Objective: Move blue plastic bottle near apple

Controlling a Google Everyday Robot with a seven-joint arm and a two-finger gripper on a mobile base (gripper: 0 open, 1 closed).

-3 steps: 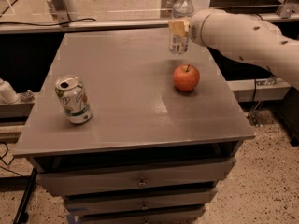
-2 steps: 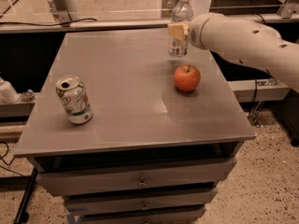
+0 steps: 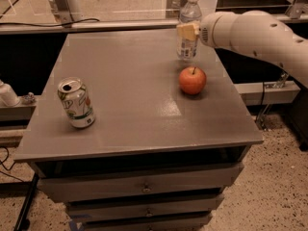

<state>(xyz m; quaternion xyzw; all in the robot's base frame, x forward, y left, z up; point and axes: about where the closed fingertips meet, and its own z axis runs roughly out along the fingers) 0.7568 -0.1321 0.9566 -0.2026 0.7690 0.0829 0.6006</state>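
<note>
The robot's gripper needs to lower and release the clear plastic bottle on the grey table (image 3: 200, 69), right up against the back of the apple. The bottle is still held above the table, so it's too early to let go.
The plastic bottle (image 3: 187, 20), clear with a white cap and pale label, is held upright just above the back right of the grey table (image 3: 130, 109). My gripper (image 3: 188, 32) comes in from the right and is shut on the bottle at label height; one yellowish finger (image 3: 186, 31) shows across its front, the other is hidden behind it. The red-orange apple (image 3: 192, 80) lies just in front of the bottle, a small gap apart from its base.
A green-and-white soda can (image 3: 76, 103), opened, stands at the table's front left. My white arm (image 3: 260, 35) spans the right edge. Drawers (image 3: 144, 186) sit below the tabletop. A railing and cables run behind the table.
The arm and the bottle have shifted very slightly to the right. The apple and the can have not moved.
</note>
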